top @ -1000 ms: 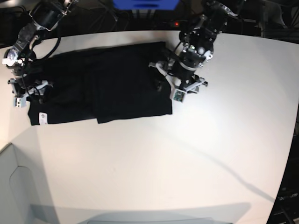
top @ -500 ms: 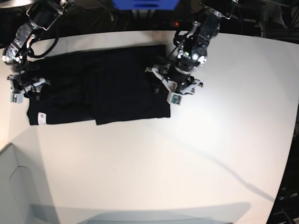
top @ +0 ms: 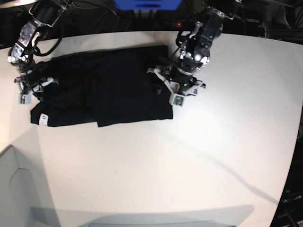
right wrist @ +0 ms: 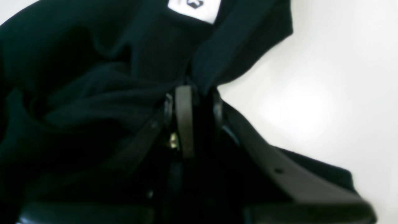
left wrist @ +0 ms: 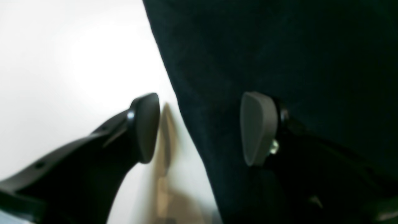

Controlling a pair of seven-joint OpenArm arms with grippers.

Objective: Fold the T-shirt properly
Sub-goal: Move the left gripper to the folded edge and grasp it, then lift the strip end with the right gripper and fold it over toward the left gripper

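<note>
Next, I let go of the bunched cloth with my right gripper along the black T-shirt's opposite edge (top: 173, 96), beside my left gripper.
The black T-shirt (top: 109, 85) lies partly folded on the white table (top: 165, 161), plain side up, with its small white tag (top: 43, 119) at the front left corner. My left gripper (top: 169, 88) is at the shirt's right edge. In the left wrist view it (left wrist: 202, 127) is open and straddles that edge, one finger (left wrist: 146, 127) over bare table, the other (left wrist: 258, 127) over the cloth (left wrist: 279, 46). My right gripper (top: 34, 90) is at the shirt's left end. In the right wrist view it (right wrist: 199, 102) is shut on bunched black cloth (right wrist: 93, 102), with the tag (right wrist: 194, 7) just beyond.
The table's far edge runs just behind the shirt, with dark equipment and a blue object (top: 147, 4) beyond it. A pale grey surface (top: 19, 189) lies at the front left corner.
My left gripper has moved left and down onto the shirt's right edge. My right gripper has shifted slightly right, bunching the shirt's left end inward.
</note>
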